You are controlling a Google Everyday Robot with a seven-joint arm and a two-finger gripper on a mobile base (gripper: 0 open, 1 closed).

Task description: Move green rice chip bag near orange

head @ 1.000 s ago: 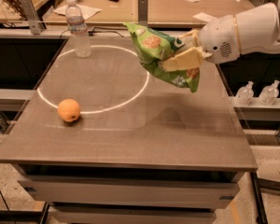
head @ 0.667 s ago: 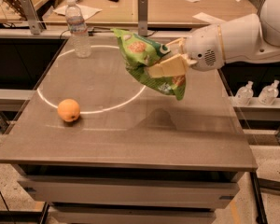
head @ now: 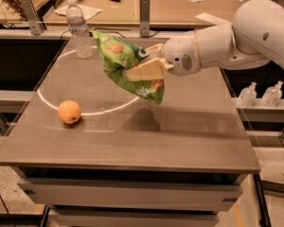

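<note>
Next, my gripper releases the green rice chip bag on the table (head: 96, 102), placing it close beside the orange, on the side of the orange that faces the arm.
The green rice chip bag (head: 119, 60) hangs in the air above the middle of the table, crinkled, with round chip pictures on it. My gripper (head: 143, 65) is shut on the bag's right side and reaches in from the right on the white arm (head: 236, 37). The orange (head: 69, 111) lies on the table at the left, below and left of the bag, with a clear gap between them. The bag's shadow falls on the table to the right of the orange.
A clear water bottle (head: 78, 30) stands at the table's back left. The grey table (head: 146, 141) bears a white ring of light. A metal post (head: 144, 15) stands at the back edge. Two small bottles (head: 261, 94) sit on a shelf at right.
My gripper has carried the bag leftward and slightly lower over the table, closer to the orange. The orange and the water bottle have not moved.
</note>
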